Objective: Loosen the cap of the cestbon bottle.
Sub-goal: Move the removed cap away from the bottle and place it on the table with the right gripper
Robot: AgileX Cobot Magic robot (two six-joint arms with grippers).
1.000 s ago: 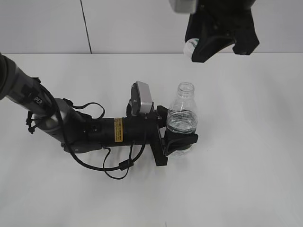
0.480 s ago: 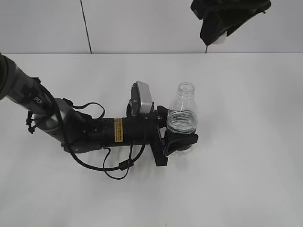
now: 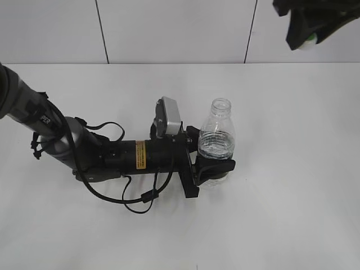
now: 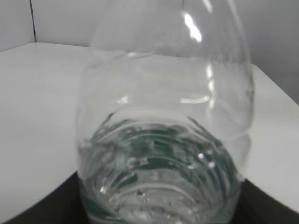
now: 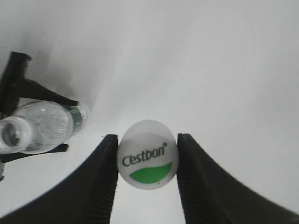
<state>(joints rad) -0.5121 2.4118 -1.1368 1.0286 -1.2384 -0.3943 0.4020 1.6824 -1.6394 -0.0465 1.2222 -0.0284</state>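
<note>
My right gripper has the cap. I will set it down on the bare white table [image 3: 299, 147] next to the cestbon bottle, opposite my left gripper.
The cestbon bottle [image 3: 216, 135] stands upright on the white table [image 3: 292, 169], its mouth bare and a little water inside. My left gripper [image 3: 211, 156] lies low along the table, shut on the bottle's lower ribbed body. The bottle [image 4: 163, 140] fills the left wrist view, with dark jaws only at the bottom corners. High at the top right, my right gripper [image 3: 307, 35] is shut on the cap [image 3: 308, 40], well off the bottle. In the right wrist view the cap [image 5: 147, 161], white with a green patch, sits pinched between the fingers [image 5: 105, 177]; the bottle [image 5: 42, 126] is far below at left.
The left arm [image 3: 67, 143] with its cables stretches across the table's left half. A white wall with dark seams [image 3: 101, 31] rises behind the table. Bare white tabletop lies to the right of the bottle and in front of it.
My right gripper has carried the cap to the right and slightly up, farther from the bottle. The left gripper and the bottle have stayed still.
</note>
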